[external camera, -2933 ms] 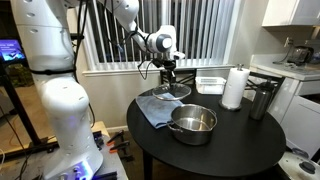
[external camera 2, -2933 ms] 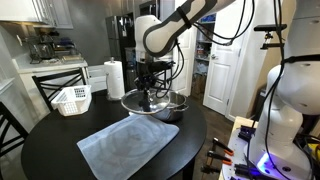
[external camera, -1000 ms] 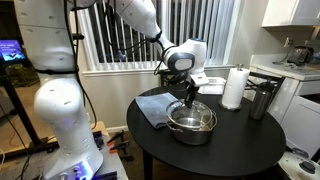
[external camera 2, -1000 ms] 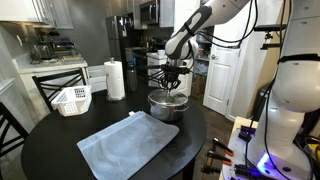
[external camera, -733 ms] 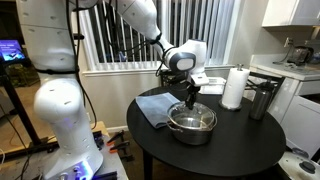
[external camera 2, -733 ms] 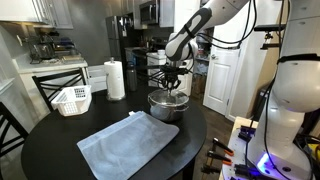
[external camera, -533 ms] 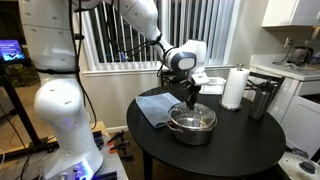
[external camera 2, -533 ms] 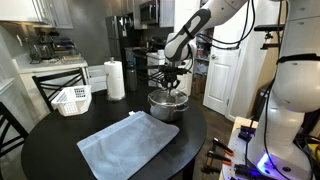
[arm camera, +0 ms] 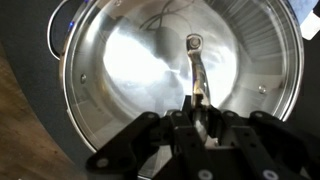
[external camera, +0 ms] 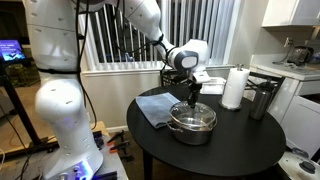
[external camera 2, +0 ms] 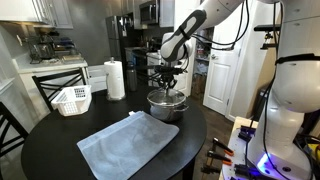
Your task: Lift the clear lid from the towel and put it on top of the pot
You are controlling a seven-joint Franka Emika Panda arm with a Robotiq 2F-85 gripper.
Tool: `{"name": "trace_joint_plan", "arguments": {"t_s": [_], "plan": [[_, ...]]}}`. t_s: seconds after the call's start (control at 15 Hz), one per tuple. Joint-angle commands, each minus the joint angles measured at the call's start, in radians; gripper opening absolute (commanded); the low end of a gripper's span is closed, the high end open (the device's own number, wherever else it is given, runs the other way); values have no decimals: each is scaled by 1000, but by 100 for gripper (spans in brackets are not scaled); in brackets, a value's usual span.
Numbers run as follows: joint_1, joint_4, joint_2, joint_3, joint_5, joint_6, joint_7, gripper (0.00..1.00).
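Observation:
The robot's gripper needs to release the clear lid, leaving it level on the rim of the shiny steel pot [external camera: 193, 114] [arm camera: 190, 75].
The clear lid [external camera: 192, 116] lies level over the shiny steel pot [external camera: 193, 130] on the round black table, in both exterior views, with the lid [external camera 2: 167, 97] over the pot [external camera 2: 166, 108]. My gripper [external camera: 192, 100] points straight down and is shut on the lid's centre handle [arm camera: 198, 70]. In the wrist view the glass lid [arm camera: 130, 60] fills the frame and my gripper's fingers [arm camera: 200, 115] clamp the metal handle. The blue-grey towel [external camera: 153, 108] lies flat and bare beside the pot; it also shows in an exterior view [external camera 2: 125, 146].
A white paper towel roll [external camera: 234, 87] and a dark metal cylinder [external camera: 262, 100] stand at the table's back. A white basket [external camera 2: 72, 99] sits near the table's far edge. A kitchen counter stands close by.
My gripper has carried the lid from above the towel over to the pot. Over the last second it has stayed almost still on the pot.

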Motion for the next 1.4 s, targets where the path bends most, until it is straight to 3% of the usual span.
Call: {"name": "trace_joint_plan", "arguments": {"t_s": [0.0, 1.2, 1.27, 1.33], "plan": [[2, 36, 15, -8, -20, -31, 35, 2], [8, 37, 20, -16, -29, -11, 25, 2], [7, 37, 19, -13, -18, -12, 15, 34], [6, 37, 18, -12, -16, -18, 13, 35]]}}
